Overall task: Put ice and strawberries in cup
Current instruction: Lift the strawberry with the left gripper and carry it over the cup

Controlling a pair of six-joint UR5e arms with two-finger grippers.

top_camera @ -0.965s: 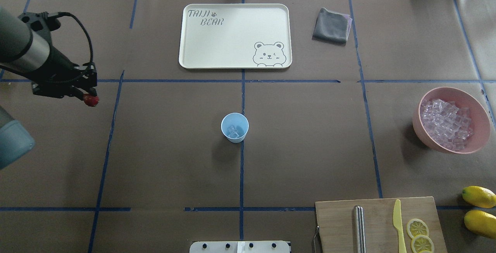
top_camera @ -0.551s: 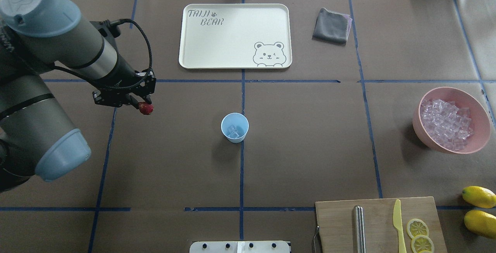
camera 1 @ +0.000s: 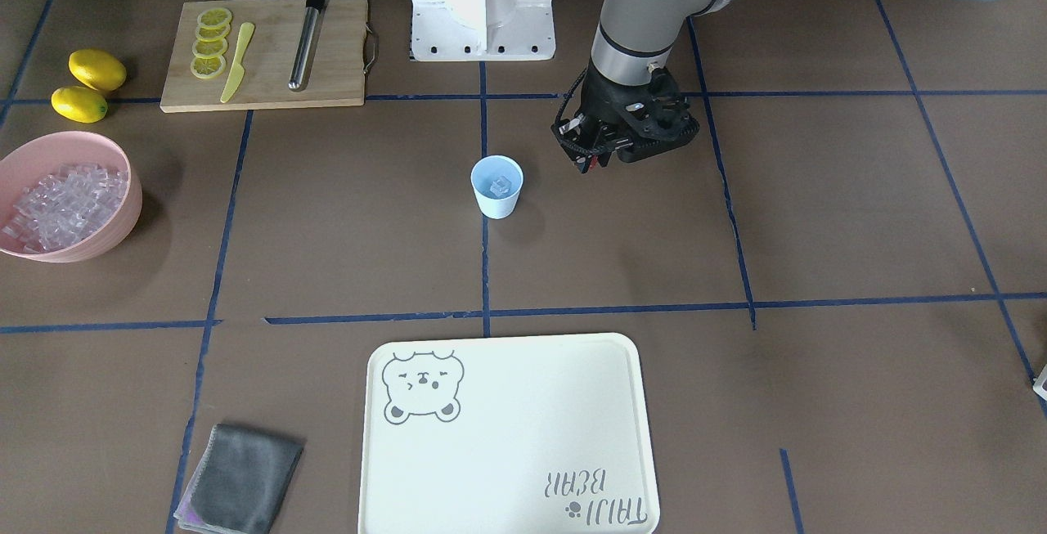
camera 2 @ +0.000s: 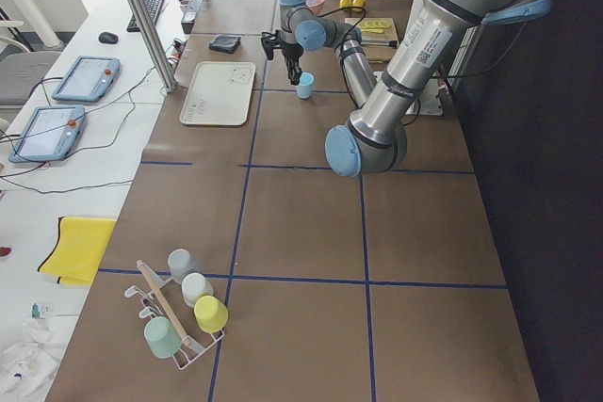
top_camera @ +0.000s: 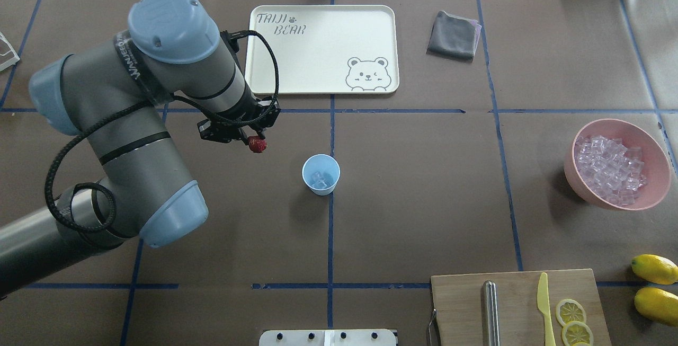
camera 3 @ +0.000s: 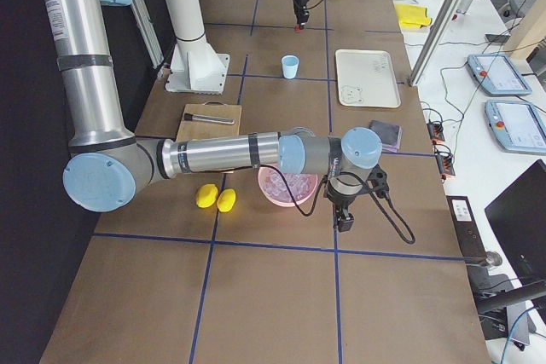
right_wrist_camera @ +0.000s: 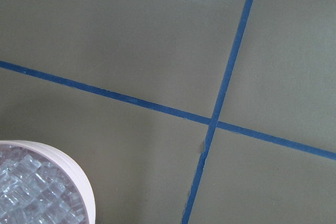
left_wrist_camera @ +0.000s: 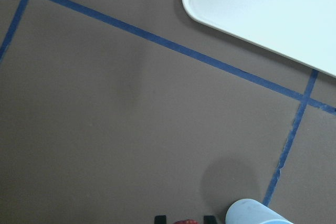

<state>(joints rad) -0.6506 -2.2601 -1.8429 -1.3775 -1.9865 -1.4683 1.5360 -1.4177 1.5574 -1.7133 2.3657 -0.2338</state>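
Next, I let go of the strawberry with my left gripper on the clear ice cubes inside the pale blue cup (camera 1: 505, 185).
The pale blue cup (top_camera: 320, 174) stands upright at the table's middle with a few clear ice cubes (top_camera: 319, 179) inside; it also shows in the front-facing view (camera 1: 496, 186). My left gripper (top_camera: 256, 141) is shut on the small dark-red strawberry (top_camera: 258, 146) and holds it above the table, a short way left of and behind the cup. The left wrist view shows the strawberry (left_wrist_camera: 184, 222) and the cup's rim (left_wrist_camera: 254, 212) at its bottom edge. My right gripper (camera 3: 344, 223) hangs beside the pink bowl (top_camera: 568, 163) of ice; I cannot tell if it is open or shut.
A cream bear tray (top_camera: 265, 78) lies behind the cup, a grey cloth (top_camera: 453, 35) to its right. A cutting board (top_camera: 461, 303) with a knife, a metal rod and lemon slices sits front right, two lemons (top_camera: 654, 268) beside it.
My left arm has swung right from the table's left edge toward the cup, carrying the strawberry. The cup and bowl have not moved.
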